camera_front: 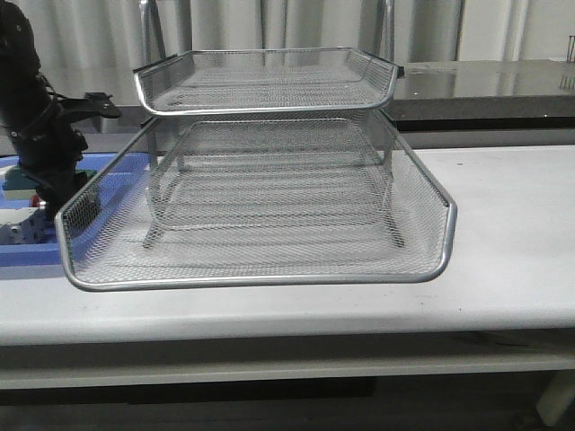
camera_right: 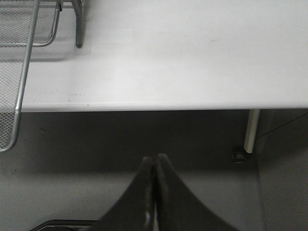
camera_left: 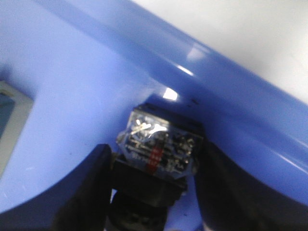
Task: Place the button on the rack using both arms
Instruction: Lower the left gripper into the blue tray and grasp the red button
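Note:
Next, I let go of the button with my left gripper near the centre of the rack's slid-out middle tray (camera_front: 268, 201).
The button (camera_left: 156, 144) lies in the blue plastic tray (camera_left: 72, 86), its clear-blue rear block and black collar facing the left wrist camera; the red head is hidden. My left gripper (camera_left: 154, 147) is down in that tray with its fingers (camera_left: 91, 183) pressed against both sides of the button. In the front view the left gripper (camera_front: 40, 193) is at the far left, beside the silver wire-mesh rack (camera_front: 269, 108). The rack's middle tray (camera_front: 260, 280) is slid out forward. My right gripper (camera_right: 155, 159) is shut and empty, out past the table's front edge, and does not show in the front view.
The blue tray (camera_front: 27, 254) sits left of the rack and holds a green-and-cream block (camera_front: 13, 184) and a white part (camera_front: 13, 232). The white table (camera_front: 512, 233) stretches right of the rack. The rack's corner (camera_right: 21, 72) and a table leg (camera_right: 251, 130) show in the right wrist view.

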`<state>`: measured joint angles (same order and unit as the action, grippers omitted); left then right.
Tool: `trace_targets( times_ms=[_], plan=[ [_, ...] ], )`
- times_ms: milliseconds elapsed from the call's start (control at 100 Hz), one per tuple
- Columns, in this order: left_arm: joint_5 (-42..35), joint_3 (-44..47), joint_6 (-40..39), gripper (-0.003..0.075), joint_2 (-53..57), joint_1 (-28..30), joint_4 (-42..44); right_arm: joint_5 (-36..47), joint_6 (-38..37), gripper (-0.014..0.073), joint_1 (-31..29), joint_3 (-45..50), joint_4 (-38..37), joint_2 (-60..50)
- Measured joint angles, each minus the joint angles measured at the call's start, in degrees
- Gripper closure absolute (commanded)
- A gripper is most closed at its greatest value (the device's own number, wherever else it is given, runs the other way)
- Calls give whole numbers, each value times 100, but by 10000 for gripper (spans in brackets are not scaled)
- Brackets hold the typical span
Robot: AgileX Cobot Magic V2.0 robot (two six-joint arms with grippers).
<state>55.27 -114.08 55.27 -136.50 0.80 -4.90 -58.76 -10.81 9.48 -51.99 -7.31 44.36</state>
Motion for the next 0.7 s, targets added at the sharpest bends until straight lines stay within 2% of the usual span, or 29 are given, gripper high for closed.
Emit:
trace_targets(
  times_ms=[40, 150, 410, 700],
  plan=[
    [24, -66, 0, 740, -11, 0, -12, 0, 0, 664, 0, 0, 0, 0],
    [253, -321, -110, 741, -46, 0, -72, 0, 0, 664, 0, 0, 0, 0],
    [1443, -1493, -658, 741, -46, 19, -241, 0, 0, 664, 0, 0, 0, 0],
    [1628, -1815, -1316, 741, 569, 100, -262, 0, 0, 664, 0, 0, 0, 0]
  ],
)
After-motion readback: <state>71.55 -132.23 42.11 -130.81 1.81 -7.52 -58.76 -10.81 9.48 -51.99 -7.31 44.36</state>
